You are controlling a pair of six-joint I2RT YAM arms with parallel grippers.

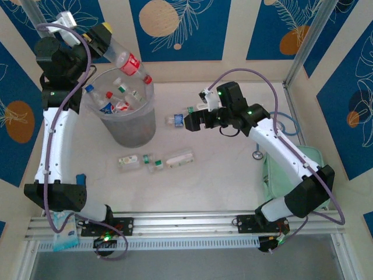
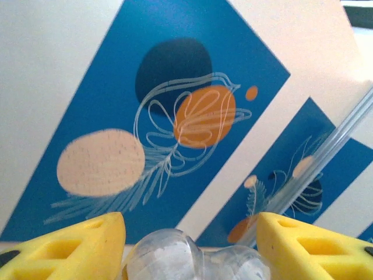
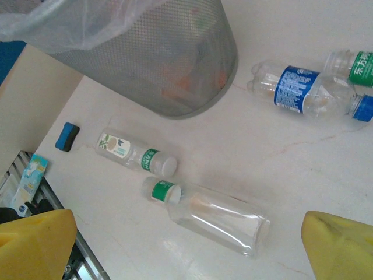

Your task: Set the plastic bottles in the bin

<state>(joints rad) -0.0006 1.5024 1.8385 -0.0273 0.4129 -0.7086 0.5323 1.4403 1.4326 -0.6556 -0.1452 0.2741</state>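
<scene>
Next, I release the clear red-labelled bottle from my left gripper inside the bin (image 1: 137,94), against the bin's side facing my right gripper.
My left gripper (image 1: 105,38) is shut on the base of a clear red-labelled bottle (image 1: 132,62), which slants down over the rim of the bin (image 1: 137,129). In the left wrist view the bottle's base (image 2: 175,256) sits between the yellow fingers (image 2: 87,248). Several bottles (image 1: 113,100) lie inside the bin. My right gripper (image 1: 190,121) is open, just right of a blue-labelled bottle (image 1: 176,120) (image 3: 303,90) that lies beside a green-labelled one (image 3: 352,64). Two more lie in front of the bin: a small white-capped bottle (image 1: 129,161) (image 3: 131,153) and a larger clear one (image 1: 178,158) (image 3: 218,219), to the front left of the right gripper (image 3: 187,224).
A pale green case (image 1: 287,169) lies at the right under the right arm. A small blue block (image 1: 80,178) (image 3: 67,136) sits at the table's left edge, a light blue packet (image 1: 66,235) by the front rail. Patterned walls close in the table on three sides.
</scene>
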